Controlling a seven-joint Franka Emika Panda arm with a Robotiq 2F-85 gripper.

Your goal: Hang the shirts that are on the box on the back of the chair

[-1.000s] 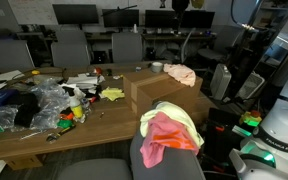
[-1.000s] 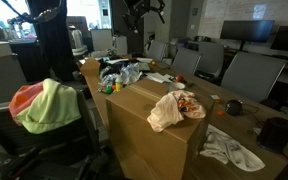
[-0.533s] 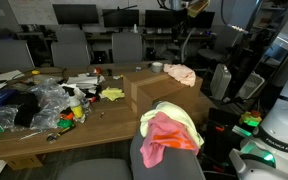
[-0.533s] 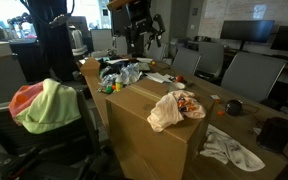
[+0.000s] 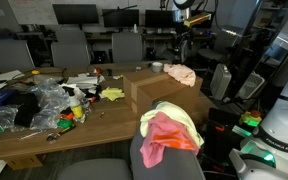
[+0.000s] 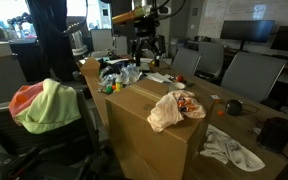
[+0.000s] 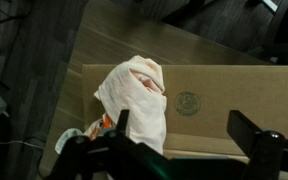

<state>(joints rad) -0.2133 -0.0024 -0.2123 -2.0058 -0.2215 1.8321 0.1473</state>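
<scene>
Next, my gripper goes down to the crumpled middle (image 5: 185,73) (image 7: 139,86) of the peach-cream shirt on the brown box and grabs it there.
A peach-cream shirt (image 6: 174,108) with an orange print lies crumpled on the flat top of the brown box (image 6: 149,140). It also shows in the wrist view as the shirt (image 7: 136,92) on the box (image 7: 219,100). A coral-pink shirt (image 5: 162,134) and a pale yellow shirt (image 5: 187,122) hang over the back of the grey chair (image 5: 144,160). These two shirts (image 6: 44,105) show draped there in both exterior views. My gripper (image 6: 146,48) hangs open high above the box. In the wrist view the gripper (image 7: 184,130) has nothing between its fingers (image 7: 121,122).
The long wooden table (image 5: 104,110) carries a heap of plastic bags and small clutter (image 5: 39,100). A white cloth (image 6: 230,150) and a dark object (image 6: 274,132) lie beside the box. Grey office chairs (image 5: 127,45) and monitors line the far side.
My arm has come down toward the box top, and the gripper has stayed open. The shirts have not moved.
</scene>
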